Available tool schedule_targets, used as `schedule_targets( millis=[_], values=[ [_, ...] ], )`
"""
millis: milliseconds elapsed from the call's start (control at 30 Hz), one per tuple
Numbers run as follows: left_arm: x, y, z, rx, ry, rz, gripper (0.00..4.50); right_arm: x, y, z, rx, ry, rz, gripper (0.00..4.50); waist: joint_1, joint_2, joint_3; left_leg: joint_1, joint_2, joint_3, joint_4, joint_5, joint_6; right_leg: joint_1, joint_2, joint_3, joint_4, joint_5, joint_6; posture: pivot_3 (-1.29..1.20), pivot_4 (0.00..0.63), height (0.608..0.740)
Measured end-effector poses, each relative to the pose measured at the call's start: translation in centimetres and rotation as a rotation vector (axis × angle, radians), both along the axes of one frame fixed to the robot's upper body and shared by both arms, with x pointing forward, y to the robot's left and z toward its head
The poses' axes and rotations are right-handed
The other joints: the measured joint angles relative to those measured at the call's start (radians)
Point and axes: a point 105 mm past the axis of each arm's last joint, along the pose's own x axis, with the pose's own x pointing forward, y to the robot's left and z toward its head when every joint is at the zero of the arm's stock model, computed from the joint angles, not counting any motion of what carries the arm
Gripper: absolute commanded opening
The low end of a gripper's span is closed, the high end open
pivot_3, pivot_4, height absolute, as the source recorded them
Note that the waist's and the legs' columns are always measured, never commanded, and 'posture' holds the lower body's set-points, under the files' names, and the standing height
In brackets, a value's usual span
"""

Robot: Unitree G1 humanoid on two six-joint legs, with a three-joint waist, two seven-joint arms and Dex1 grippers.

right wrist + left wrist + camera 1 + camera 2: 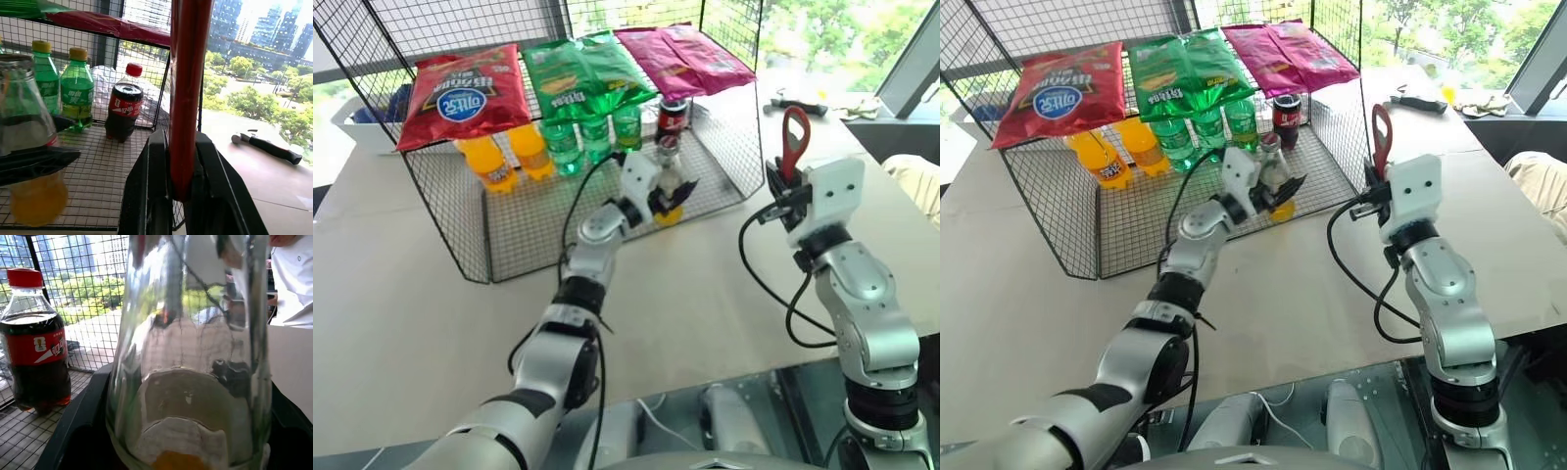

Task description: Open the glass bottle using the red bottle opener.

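Observation:
My left gripper will set the glass bottle down on the table [626, 270], at a spot that is just outside the front edge of the wire rack.
The glass bottle [668, 174], clear with yellow-orange liquid at its base, stands at the front edge of the wire rack's lower shelf [529, 230]. My left gripper [671, 201] is shut on its lower body. In the left wrist view the glass bottle [190, 357] rises between the black fingers [73, 431]. To the right, over the table, my right gripper [790, 178] is shut on the red bottle opener [794, 135]. It holds the opener upright with the ring head on top. The right wrist view shows the opener's handle [188, 98] clamped between the fingers [151, 186], and the glass bottle [29, 147] beside them.
The wire rack [724, 127] carries red, green and purple snack bags [578, 73] on top. Orange bottles [504, 157], green bottles [592, 137] and a cola bottle [672, 116] stand on its lower shelf. A black-handled tool [798, 105] lies far right on the table. A person in white [293, 279] stands beyond.

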Motion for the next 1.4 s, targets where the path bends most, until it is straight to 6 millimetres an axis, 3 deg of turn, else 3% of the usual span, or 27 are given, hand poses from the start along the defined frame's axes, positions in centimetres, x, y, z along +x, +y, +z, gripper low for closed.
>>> schedule_targets(
  millis=[200, 333, 467, 800, 867, 933, 1400],
  values=[
    [-2.6, 3.8, 0.2, -0.042, 0.053, 0.084, 2.6, 0.4, -0.2, -0.5, 0.0, 0.021, 0.007, 0.0, -0.001, 0.0, 0.0, 0.0, 0.002, 0.0, 0.002, 0.0, 0.0, 0.0, -0.001, 0.0, 0.001, 0.0, 0.0, 0.0, 0.15, 0.74],
    [-4.6, 5.4, -1.0, -0.045, 0.099, 0.1, 2.6, 0.5, -0.1, -0.7, 0.006, 0.027, 0.019, 0.0, 0.0, 0.0, 0.0, 0.0, 0.002, 0.0, 0.003, 0.0, 0.0, 0.0, -0.001, 0.0, 0.002, 0.0, 0.0, 0.0, 0.15, 0.74],
    [-6.9, 5.7, -1.5, -0.073, 0.136, 0.06, 2.6, 0.6, -0.1, -0.8, 0.006, 0.026, 0.023, 0.0, 0.001, 0.0, 0.0, 0.001, 0.003, 0.0, 0.003, 0.0, 0.0, 0.001, -0.001, 0.0, 0.002, 0.0, 0.0, 0.0, 0.15, 0.74],
    [-8.4, 4.9, -2.1, -0.046, 0.144, 0.004, 2.6, 0.7, 0.1, -0.8, 0.014, 0.019, 0.031, 0.0, 0.019, 0.0, 0.0, 0.0, 0.002, 0.001, 0.003, 0.0, 0.0, 0.001, -0.001, 0.0, 0.001, 0.0, 0.0, 0.0, 0.15, 0.74],
    [-8.6, 4.7, -2.1, -0.054, 0.146, -0.008, 3.66, 0.7, 0.2, -0.9, 0.013, 0.019, 0.03, 0.0, 0.019, 0.0, 0.0, 0.0, 0.002, 0.001, 0.003, 0.0, 0.0, 0.001, -0.001, 0.0, 0.001, 0.0, 0.0, 0.0, 0.15, 0.74],
    [-8.8, 4.4, -2.0, -0.062, 0.146, -0.035, 4.34, 0.7, 0.2, -0.9, 0.012, 0.02, 0.03, 0.0, 0.02, 0.0, 0.0, 0.0, 0.002, 0.001, 0.003, 0.0, 0.0, 0.001, -0.001, 0.0, 0.001, 0.0, 0.0, 0.0, 0.15, 0.74],
    [-9.7, 3.9, -0.2, -0.049, 0.059, -0.066, 4.43, 1.0, 0.2, -1.5, 0.016, 0.04, 0.033, 0.0, 0.019, 0.0, 0.0, 0.001, 0.003, 0.001, 0.003, 0.0, 0.0, 0.001, 0.0, 0.0, 0.001, 0.0, 0.0, 0.0, 0.15, 0.74]
  ],
)
